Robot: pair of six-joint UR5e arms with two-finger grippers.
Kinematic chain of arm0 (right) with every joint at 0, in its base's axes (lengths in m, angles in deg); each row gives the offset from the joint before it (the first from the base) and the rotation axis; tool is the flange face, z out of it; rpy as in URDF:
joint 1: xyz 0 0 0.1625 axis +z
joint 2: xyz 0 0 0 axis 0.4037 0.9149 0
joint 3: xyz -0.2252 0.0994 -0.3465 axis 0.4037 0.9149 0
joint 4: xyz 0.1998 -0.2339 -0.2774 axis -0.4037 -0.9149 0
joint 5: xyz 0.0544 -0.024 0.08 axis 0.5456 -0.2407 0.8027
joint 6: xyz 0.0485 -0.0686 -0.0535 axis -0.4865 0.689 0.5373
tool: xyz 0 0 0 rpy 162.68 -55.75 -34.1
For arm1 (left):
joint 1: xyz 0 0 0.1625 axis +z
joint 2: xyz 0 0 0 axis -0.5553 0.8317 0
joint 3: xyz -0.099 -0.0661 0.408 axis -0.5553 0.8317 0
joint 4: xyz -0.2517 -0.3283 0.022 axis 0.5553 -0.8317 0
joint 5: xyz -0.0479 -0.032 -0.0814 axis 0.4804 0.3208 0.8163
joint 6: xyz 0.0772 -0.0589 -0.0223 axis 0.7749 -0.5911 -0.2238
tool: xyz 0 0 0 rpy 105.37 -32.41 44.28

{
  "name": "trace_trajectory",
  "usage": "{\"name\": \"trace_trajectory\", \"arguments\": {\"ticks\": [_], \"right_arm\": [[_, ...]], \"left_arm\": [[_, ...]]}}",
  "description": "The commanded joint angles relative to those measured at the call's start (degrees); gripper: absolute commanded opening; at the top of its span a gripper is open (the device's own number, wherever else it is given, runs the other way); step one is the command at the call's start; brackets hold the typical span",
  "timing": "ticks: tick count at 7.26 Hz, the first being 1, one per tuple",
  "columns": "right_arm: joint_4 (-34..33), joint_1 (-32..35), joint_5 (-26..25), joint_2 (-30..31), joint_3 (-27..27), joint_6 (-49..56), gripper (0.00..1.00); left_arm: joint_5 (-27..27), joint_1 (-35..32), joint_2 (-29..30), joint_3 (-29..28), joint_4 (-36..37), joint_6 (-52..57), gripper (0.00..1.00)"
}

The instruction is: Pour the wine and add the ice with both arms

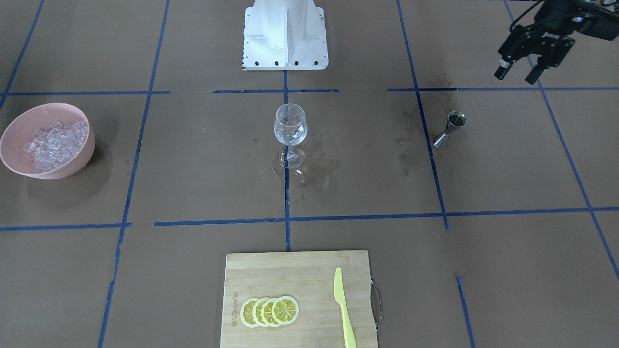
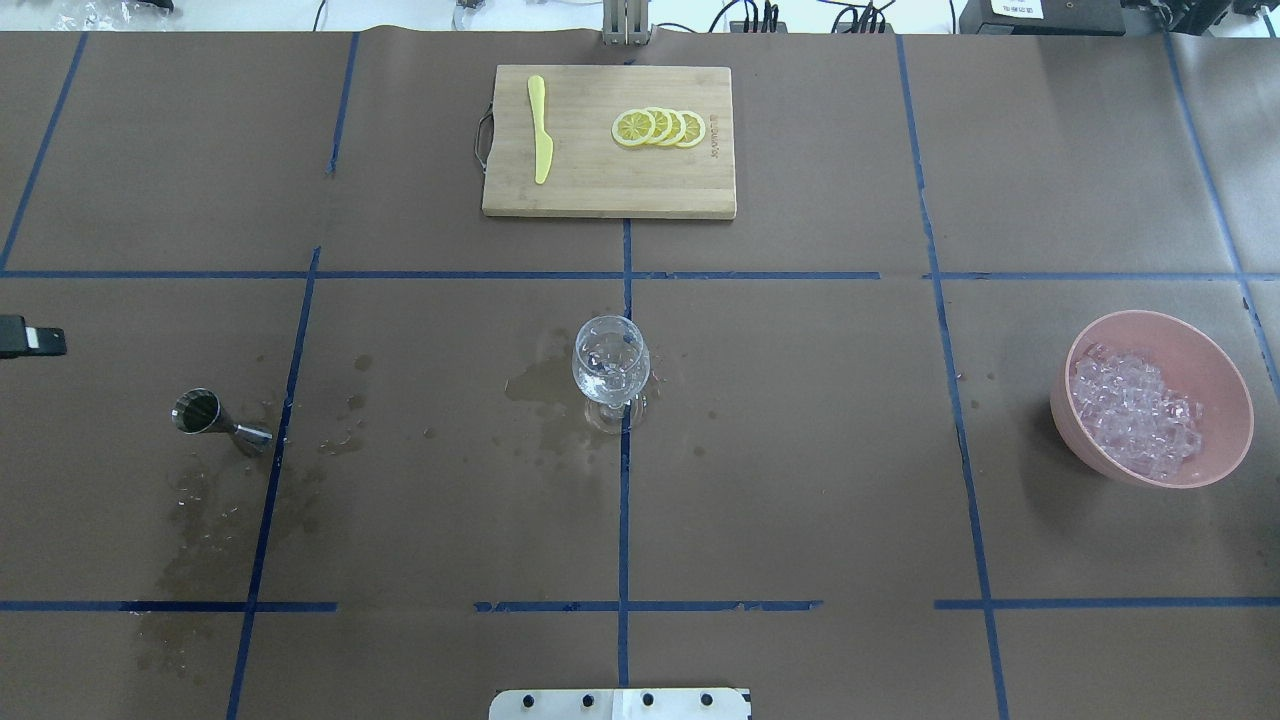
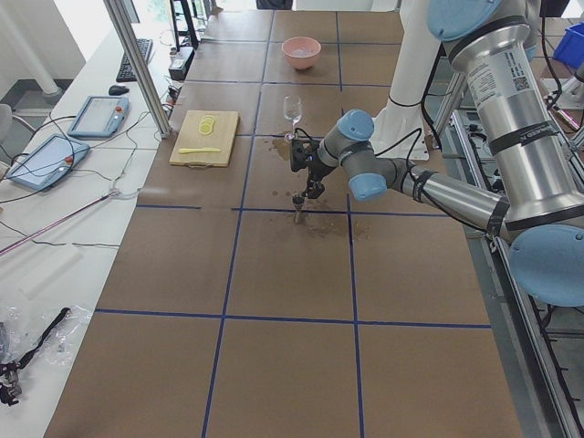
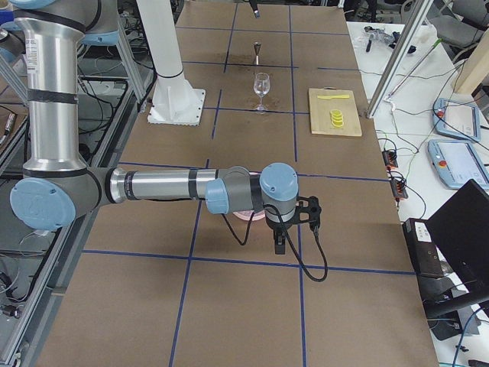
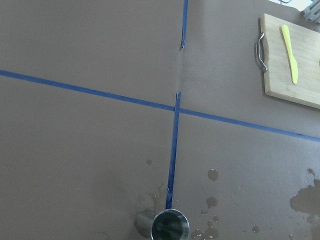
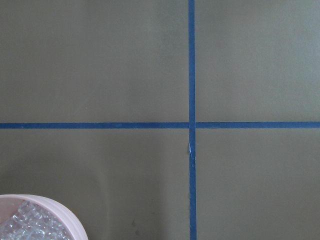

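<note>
I need to close my left gripper on the narrow middle (image 1: 447, 132) of the steel jigger, between its upper and lower cups.
A clear wine glass (image 1: 290, 126) stands at the table's centre; it also shows in the overhead view (image 2: 610, 365), with a little clear content low in its bowl. A steel jigger (image 1: 450, 128) stands upright, also seen in the left wrist view (image 5: 170, 226). A pink bowl (image 1: 14, 128) holds heaped ice cubes (image 1: 55, 142). My left gripper (image 1: 518, 73) hangs open and empty, above and behind the jigger. My right gripper (image 4: 294, 229) shows only in the exterior right view, off to the outer side of the bowl; it is open and empty.
A wooden cutting board (image 1: 271, 270) holds lemon slices (image 1: 270, 311) and a yellow knife (image 1: 343, 309). Wet patches (image 1: 319, 166) lie around the glass and by the jigger. The white pedestal (image 1: 285, 34) stands behind the glass.
</note>
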Motion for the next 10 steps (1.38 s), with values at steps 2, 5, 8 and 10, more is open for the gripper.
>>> {"name": "trace_trajectory", "arguments": {"ticks": [2,5,8,10], "right_arm": [[0.0,-0.2,0.2,0.0,-0.8,-1.1,1.00],[0.0,-0.2,3.6,0.0,-0.8,-1.1,1.00],[-0.1,-0.2,4.5,0.0,-0.8,-1.2,1.00],[-0.1,-0.2,4.5,0.0,-0.8,-1.2,1.00]], "left_arm": [[-30.1,24.8,-2.2,-0.1,0.7,-13.2,0.99],[-47.0,34.7,-1.8,-1.8,8.8,-20.8,0.99],[-57.8,36.2,2.5,-8.4,12.8,-20.8,0.99],[-62.2,36.2,5.6,-12.9,12.9,-21.1,0.99]]}}
